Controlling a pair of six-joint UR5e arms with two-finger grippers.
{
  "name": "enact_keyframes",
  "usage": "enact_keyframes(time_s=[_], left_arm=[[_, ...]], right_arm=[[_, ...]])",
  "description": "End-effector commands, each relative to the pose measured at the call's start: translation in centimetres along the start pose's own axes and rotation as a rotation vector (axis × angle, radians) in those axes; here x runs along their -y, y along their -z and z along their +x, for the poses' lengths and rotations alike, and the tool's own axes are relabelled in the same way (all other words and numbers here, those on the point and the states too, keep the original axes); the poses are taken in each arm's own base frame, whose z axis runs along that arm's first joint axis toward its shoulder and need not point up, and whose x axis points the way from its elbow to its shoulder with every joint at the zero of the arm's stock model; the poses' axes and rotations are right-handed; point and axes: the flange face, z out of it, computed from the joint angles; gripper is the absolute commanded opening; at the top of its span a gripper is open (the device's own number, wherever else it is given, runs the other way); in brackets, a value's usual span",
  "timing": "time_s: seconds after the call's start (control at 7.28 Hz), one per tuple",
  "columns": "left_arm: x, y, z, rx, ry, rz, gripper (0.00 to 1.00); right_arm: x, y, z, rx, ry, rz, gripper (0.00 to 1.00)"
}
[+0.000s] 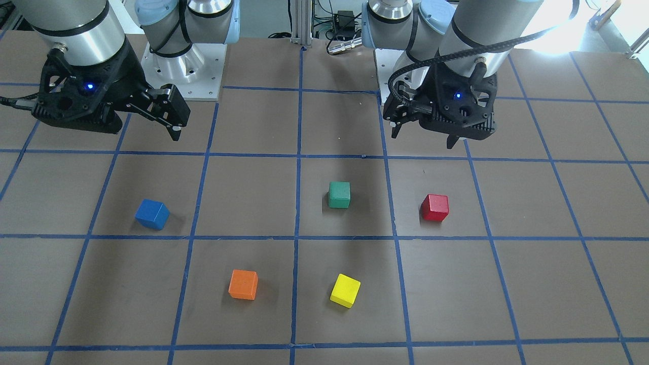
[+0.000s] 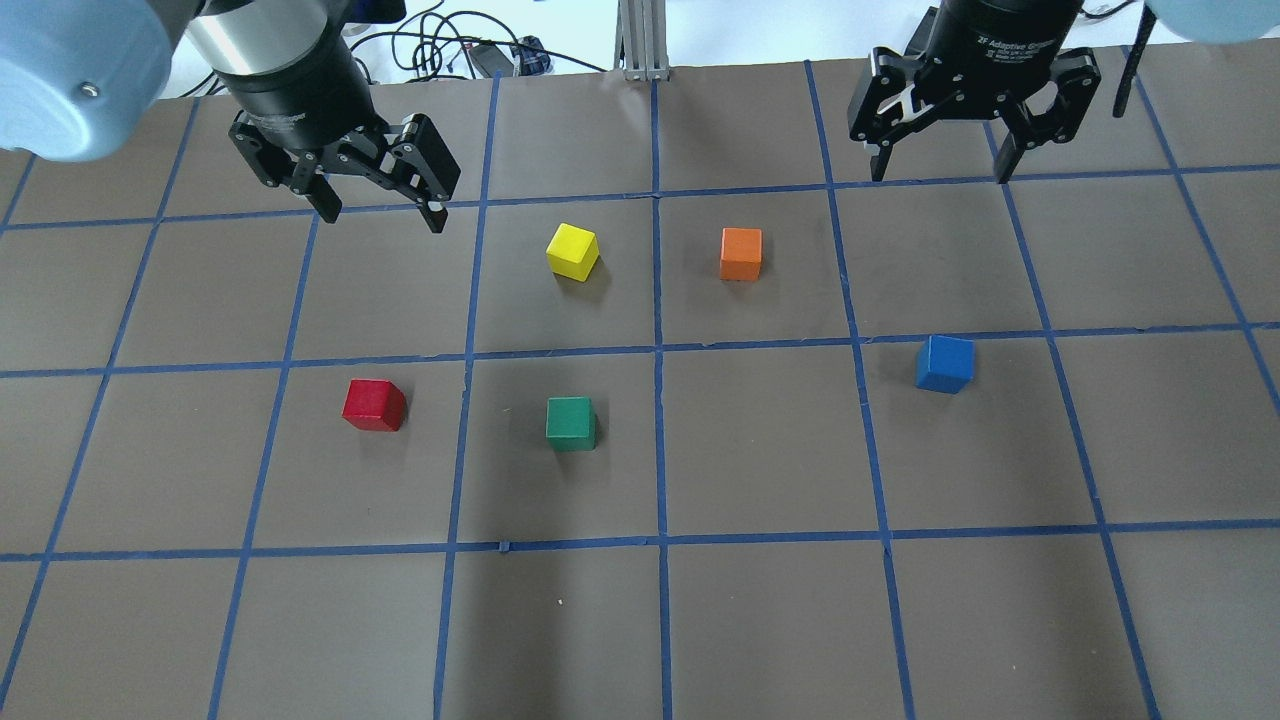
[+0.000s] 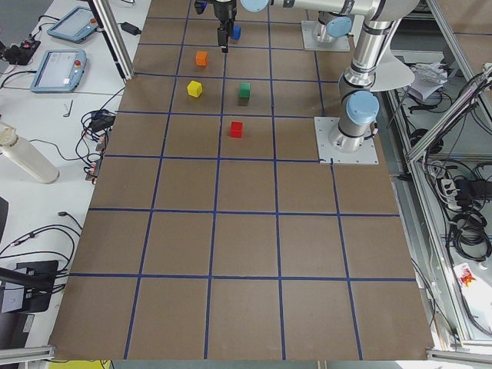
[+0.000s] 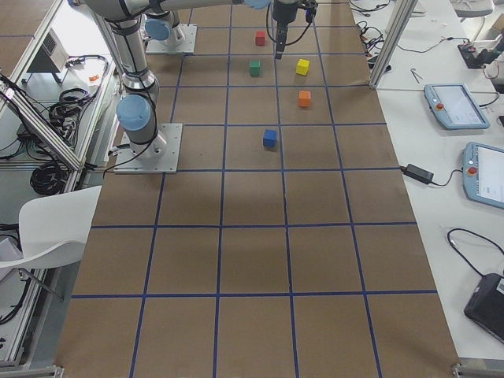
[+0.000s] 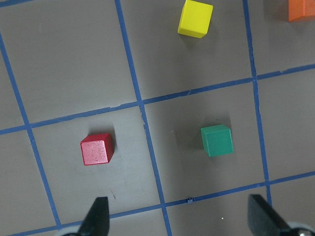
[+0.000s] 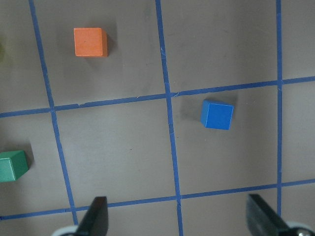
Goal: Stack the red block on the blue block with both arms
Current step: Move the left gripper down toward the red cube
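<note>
I need to move my left gripper to the red block next and close on its two sides (image 1: pixel 435 208) (image 5: pixel 97 149), with one finger on the side toward the green block.
The red block (image 2: pixel 374 405) sits on the brown table, on the right side in the front view (image 1: pixel 435 208) and on the left side in the left wrist view (image 5: pixel 97 149). The blue block (image 2: pixel 944 364) sits on the left side in the front view (image 1: pixel 152 214) and on the right side in the right wrist view (image 6: pixel 217 114). My left gripper (image 2: pixel 383 218) is open and empty, raised above the table beyond the red block. My right gripper (image 2: pixel 943 177) is open and empty, raised beyond the blue block. Both blocks lie free and apart.
A green block (image 2: pixel 571 423) sits right of the red block. A yellow block (image 2: pixel 573 251) and an orange block (image 2: pixel 741 254) sit farther out near the middle. Blue tape lines grid the table. Both arm bases (image 1: pixel 182 66) stand at the robot's edge.
</note>
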Motion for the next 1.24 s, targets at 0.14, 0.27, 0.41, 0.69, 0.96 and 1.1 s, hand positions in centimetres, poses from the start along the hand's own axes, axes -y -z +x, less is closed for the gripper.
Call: enact_keyframes(time_s=[0.14,0.27,0.41,0.69,0.96,1.1], left_arm=[[0.0,0.0,0.1,-0.006,-0.004,0.000,1.00],[0.1,-0.2,0.1,-0.006,-0.003,-0.002,1.00],[0.1,-0.3,0.1,-0.008,-0.004,-0.004,1.00],[0.2,-0.4,-0.1,-0.002,-0.005,-0.007,1.00],[0.1,0.1,-0.9,0.002,0.008,0.005,1.00],[0.2,-0.5,-1.6,0.007,0.004,-0.010,1.00]], right_arm=[[0.1,0.1,0.1,-0.001,0.005,0.002,1.00],[0.1,0.1,0.2,-0.001,0.002,0.001,1.00],[0.1,0.1,0.2,0.000,0.002,0.002,1.00],[0.1,0.1,0.2,-0.003,0.004,0.001,1.00],[0.0,-0.1,0.2,-0.002,-0.005,-0.004,1.00],[-0.1,0.0,0.2,-0.004,0.002,-0.005,1.00]])
